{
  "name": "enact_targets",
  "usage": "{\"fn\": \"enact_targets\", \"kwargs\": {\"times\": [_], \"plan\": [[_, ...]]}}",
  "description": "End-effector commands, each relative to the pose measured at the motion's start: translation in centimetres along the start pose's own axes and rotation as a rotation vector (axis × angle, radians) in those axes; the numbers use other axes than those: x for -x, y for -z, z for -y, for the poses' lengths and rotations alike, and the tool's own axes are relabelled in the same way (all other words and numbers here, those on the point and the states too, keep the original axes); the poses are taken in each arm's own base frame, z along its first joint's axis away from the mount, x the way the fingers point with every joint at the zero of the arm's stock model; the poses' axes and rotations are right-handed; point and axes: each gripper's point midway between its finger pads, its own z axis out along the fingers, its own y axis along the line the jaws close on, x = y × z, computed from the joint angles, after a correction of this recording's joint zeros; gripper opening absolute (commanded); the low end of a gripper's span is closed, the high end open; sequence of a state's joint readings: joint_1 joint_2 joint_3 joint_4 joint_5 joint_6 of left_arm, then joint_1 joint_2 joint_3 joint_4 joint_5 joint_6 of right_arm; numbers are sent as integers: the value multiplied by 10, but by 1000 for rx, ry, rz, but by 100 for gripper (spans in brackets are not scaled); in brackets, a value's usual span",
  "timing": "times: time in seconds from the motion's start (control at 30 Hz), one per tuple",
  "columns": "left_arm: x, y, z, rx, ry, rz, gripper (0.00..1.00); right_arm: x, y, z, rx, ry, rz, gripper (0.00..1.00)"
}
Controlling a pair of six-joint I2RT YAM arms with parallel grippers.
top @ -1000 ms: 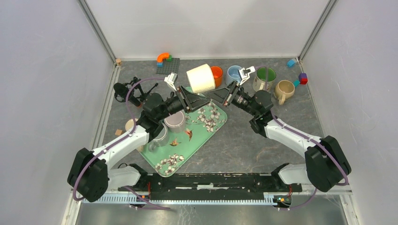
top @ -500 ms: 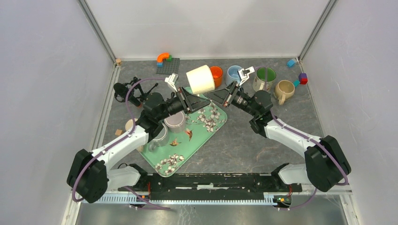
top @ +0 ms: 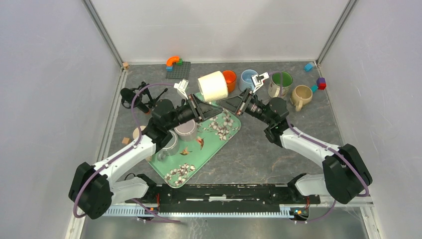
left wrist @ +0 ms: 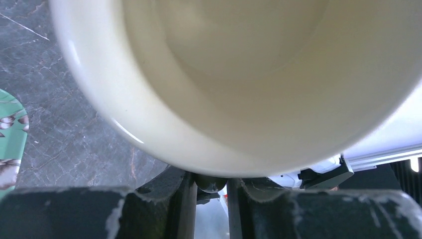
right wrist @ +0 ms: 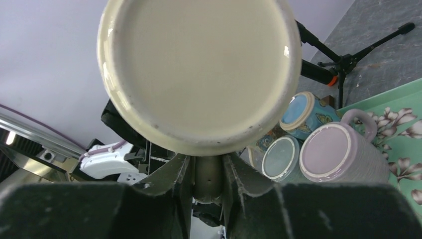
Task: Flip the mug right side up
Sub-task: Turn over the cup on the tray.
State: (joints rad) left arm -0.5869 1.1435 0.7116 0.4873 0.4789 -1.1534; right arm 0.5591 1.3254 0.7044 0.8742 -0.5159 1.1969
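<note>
Next, my left gripper releases the cream mug, now above the tray's far end, on the gray table (top: 243, 103), in the space between the green floral tray and the blue mug.
A cream mug (top: 213, 85) hangs in the air on its side between my two arms, above the far end of the green floral tray (top: 171, 177). My left gripper (top: 209, 104) reaches it from the left and my right gripper (top: 228, 103) from the right. The left wrist view looks into the mug's open mouth (left wrist: 224, 74), and the left gripper (left wrist: 210, 181) is closed on the handle below the rim. The right wrist view shows the mug's flat base (right wrist: 199, 74), and the right gripper (right wrist: 208, 172) is shut on the same handle.
An upside-down purple mug (top: 185, 128) and an upside-down pale grey-green mug (top: 169, 144) stand on the tray. Orange (top: 229, 79), blue (top: 247, 78), green-lined (top: 280, 83) and beige (top: 301, 96) mugs stand at the back right. A small black tripod (top: 139, 97) lies at the back left, toy bricks (top: 175, 64) behind it.
The mug has sunk slightly and tilted a little. The left arm's elbow has shifted a little toward the front. Both grippers stay on the handle.
</note>
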Motion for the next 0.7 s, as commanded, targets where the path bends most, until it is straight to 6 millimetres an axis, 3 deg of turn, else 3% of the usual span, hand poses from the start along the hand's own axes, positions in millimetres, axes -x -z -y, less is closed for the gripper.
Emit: {"fn": "enact_targets", "kwargs": {"times": [0.0,0.13,0.37,0.57,0.67], "plan": [[31,3,36,-55,-162,112,2,12,4,-25,80,148,42,36],[34,2,32,-20,-193,117,2,11,5,-16,43,170,41,57],[39,-1,25,35,-241,117,2,9,10,3,-53,218,37,83],[44,-3,16,124,-298,105,2,11,27,29,-231,313,34,98],[48,-4,11,170,-322,103,2,20,42,37,-334,382,60,98]]}}
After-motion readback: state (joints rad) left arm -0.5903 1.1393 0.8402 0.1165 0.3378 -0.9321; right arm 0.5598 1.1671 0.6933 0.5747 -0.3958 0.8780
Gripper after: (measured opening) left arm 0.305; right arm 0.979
